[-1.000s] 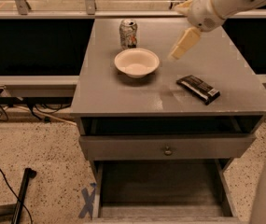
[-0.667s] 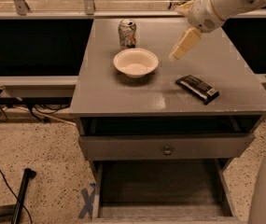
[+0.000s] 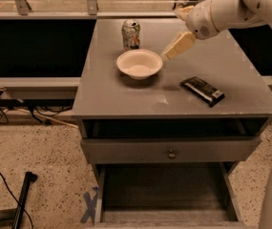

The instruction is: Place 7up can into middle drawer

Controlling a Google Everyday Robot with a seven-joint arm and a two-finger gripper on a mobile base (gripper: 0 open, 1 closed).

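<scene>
The upper part (image 3: 130, 26) of the 7up can behind the cream bowl is the next place my gripper needs to go to and close on.
The 7up can (image 3: 130, 34) stands upright at the back of the grey cabinet top (image 3: 126, 97), just behind a cream bowl (image 3: 139, 63). My gripper (image 3: 174, 48) hangs above the top, to the right of the bowl and right and in front of the can, tilted down to the left and touching neither. It holds nothing that I can see. The middle drawer (image 3: 102, 190) is pulled out at the bottom of the view, its dark floor bare.
A dark snack bar (image 3: 202, 90) lies on the right of the cabinet top. A closed drawer front with a round knob (image 3: 172, 153) sits above the open drawer. My white arm (image 3: 250, 4) reaches in from the upper right. Cables and a black pole (image 3: 23, 194) lie on the floor at left.
My gripper has shifted a little to the left, toward the bowl and the can. The can, the bowl and the bar have not moved.
</scene>
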